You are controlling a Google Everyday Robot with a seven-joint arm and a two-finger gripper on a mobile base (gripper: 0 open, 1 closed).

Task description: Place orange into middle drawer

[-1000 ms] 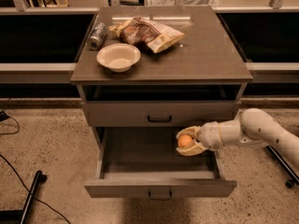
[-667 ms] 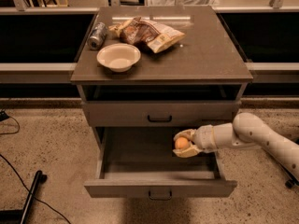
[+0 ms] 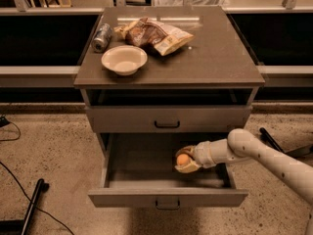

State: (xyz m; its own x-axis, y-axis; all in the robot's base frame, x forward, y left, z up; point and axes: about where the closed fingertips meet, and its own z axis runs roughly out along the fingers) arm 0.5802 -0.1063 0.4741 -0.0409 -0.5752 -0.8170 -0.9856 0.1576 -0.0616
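Note:
The orange, now held well above the drawer's bottom, will be lowered and released by my gripper near the centre of the open middle drawer's bottom (image 3: 174,166), about in line with the drawer's handle.
The orange (image 3: 182,159) is a small round fruit held between the fingers of my gripper (image 3: 184,159). The gripper reaches in from the right on a white arm and holds the orange inside the open middle drawer (image 3: 166,197), over its right half, well above the drawer floor. The drawer is pulled out wide below the closed top drawer with the black handle (image 3: 167,125). The gripper is shut on the orange.
On the cabinet top (image 3: 215,58) stand a cream bowl (image 3: 123,59), a metal can (image 3: 101,36) and a brown-and-yellow snack bag (image 3: 155,33). A black cable and pole (image 3: 29,207) lie on the floor at the left. A dark object (image 3: 269,138) lies right of the cabinet.
The gripper with the orange has moved left and a little down, further into the open middle drawer. Everything on the cabinet top is unchanged.

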